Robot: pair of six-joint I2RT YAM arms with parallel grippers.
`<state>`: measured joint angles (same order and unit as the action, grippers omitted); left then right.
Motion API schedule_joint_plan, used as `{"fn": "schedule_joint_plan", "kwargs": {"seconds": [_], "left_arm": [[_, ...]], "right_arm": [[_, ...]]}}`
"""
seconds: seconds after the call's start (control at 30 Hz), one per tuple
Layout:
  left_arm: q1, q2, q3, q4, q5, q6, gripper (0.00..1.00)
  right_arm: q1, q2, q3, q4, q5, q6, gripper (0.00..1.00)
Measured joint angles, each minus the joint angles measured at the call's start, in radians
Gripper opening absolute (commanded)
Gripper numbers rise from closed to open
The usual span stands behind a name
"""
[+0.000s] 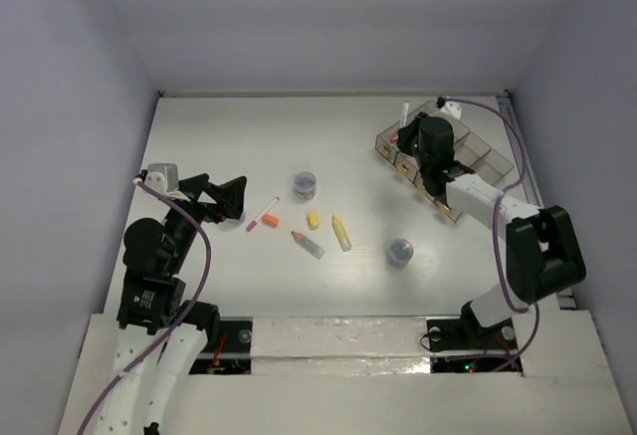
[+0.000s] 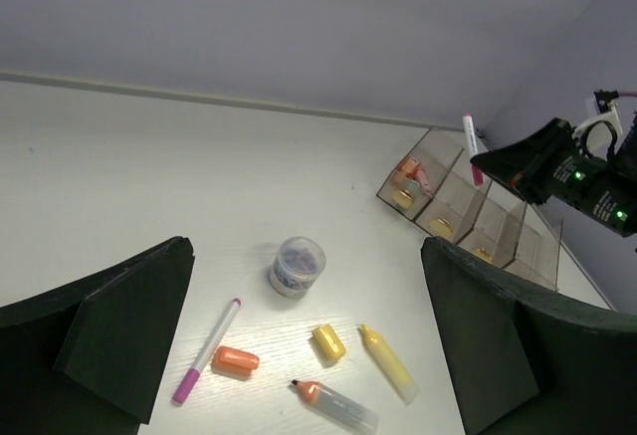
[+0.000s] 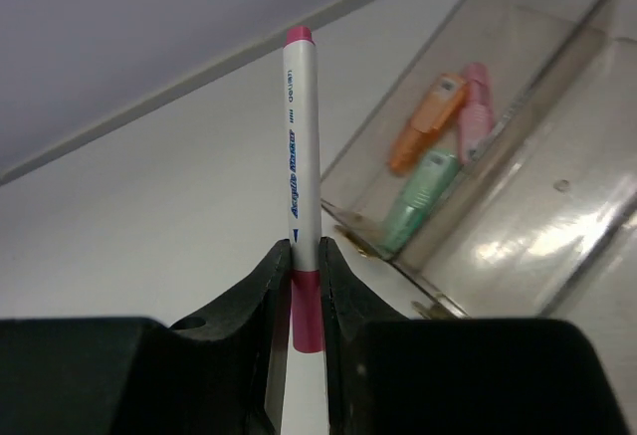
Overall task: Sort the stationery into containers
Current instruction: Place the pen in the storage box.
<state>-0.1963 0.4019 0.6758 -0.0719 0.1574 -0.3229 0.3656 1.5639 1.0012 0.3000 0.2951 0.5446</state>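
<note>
The robot's right gripper should release the thin white pen in the smoky bin (image 1: 439, 141) (image 3: 559, 184) next to the end bin of markers.
My right gripper (image 3: 306, 276) is shut on a thin white pen with a pink band (image 3: 302, 156), held upright over the left end of the smoky bins (image 1: 478, 156). The end bin (image 3: 557, 47) holds orange (image 3: 428, 121), pink (image 3: 478, 102) and green (image 3: 423, 196) markers. My left gripper (image 2: 307, 306) is open and empty above the table's left part. Below it lie a second white pen (image 2: 207, 348), an orange cap (image 2: 236, 360), a yellow cap (image 2: 328, 341), a yellow marker (image 2: 388, 361), an orange-tipped marker (image 2: 334, 405) and a round tin (image 2: 297, 266).
A second round tin (image 1: 400, 252) stands alone right of centre, near the right arm's elbow (image 1: 537, 246). Grey walls close the table at the back and both sides. Small yellow knobs sit on the fronts of the bins.
</note>
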Motion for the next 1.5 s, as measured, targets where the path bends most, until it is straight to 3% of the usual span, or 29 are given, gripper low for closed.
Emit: {"fn": "schedule_joint_plan", "kwargs": {"seconds": [0.33,0.5,1.03,1.23,1.43,1.5], "left_arm": [[-0.019,0.015,0.000,0.000,0.011,0.000,0.99],[-0.019,0.015,0.000,0.001,0.011,0.000,0.99],[-0.019,0.017,0.000,0.000,0.011,0.000,0.99],[-0.019,0.023,0.000,0.000,0.011,0.000,0.99],[-0.019,0.023,0.000,0.001,0.011,0.000,0.99],[-0.019,0.023,0.000,0.000,0.011,0.000,0.99]], "right_arm": [[-0.185,-0.158,-0.261,0.001,0.047,0.134,0.09],[-0.248,-0.142,-0.268,0.004,0.021,0.188,0.10],[-0.284,0.009,-0.199,0.024,-0.078,0.277,0.15],[-0.294,0.064,-0.171,0.044,-0.102,0.317,0.27],[-0.294,0.073,-0.168,0.047,-0.115,0.335,0.45],[-0.294,0.073,-0.165,0.049,-0.119,0.333,0.46]]}}
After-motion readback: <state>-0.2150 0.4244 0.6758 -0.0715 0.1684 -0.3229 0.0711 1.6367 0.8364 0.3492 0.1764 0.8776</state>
